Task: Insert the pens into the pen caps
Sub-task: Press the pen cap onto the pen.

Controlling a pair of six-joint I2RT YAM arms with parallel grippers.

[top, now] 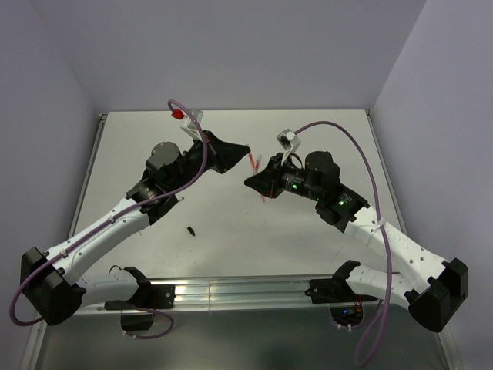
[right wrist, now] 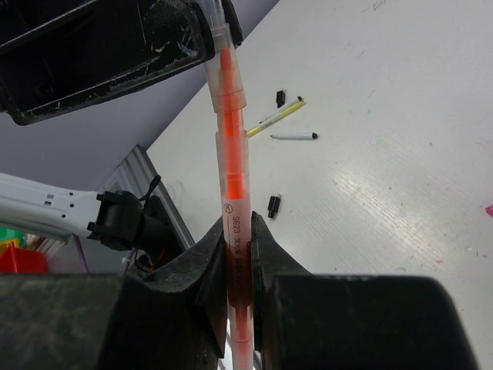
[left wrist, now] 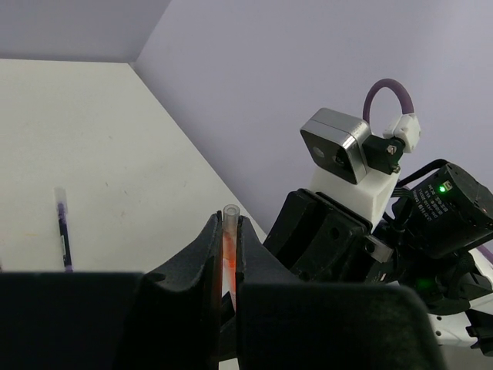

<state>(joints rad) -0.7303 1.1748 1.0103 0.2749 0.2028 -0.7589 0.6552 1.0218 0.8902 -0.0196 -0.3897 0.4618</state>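
Note:
I see the clear pen cap sitting shallow and slanted against the orange pen's body, so I need to open my left gripper, back it off and regrip the cap (left wrist: 230,213) in line.
An orange pen (right wrist: 234,202) stands between my two grippers above the middle of the table. My right gripper (right wrist: 239,225) is shut on its printed barrel. The pen's upper end sits inside a clear pen cap (right wrist: 218,48), and my left gripper (left wrist: 229,220) is shut on that cap (left wrist: 230,218), whose open end pokes out past the fingertips. From above, the left gripper (top: 247,149) and right gripper (top: 255,183) meet tip to tip with the orange pen (top: 259,171) between them. On the table lie a yellow pen (right wrist: 277,116), a white pen with a black tip (right wrist: 293,136) and a dark purple pen (left wrist: 63,240).
Two small black caps (right wrist: 273,206) (right wrist: 280,98) lie loose on the table; one black cap (top: 190,229) shows near the front. A metal rail (top: 231,291) runs along the near edge. Purple-grey walls (top: 231,54) close in the back and sides.

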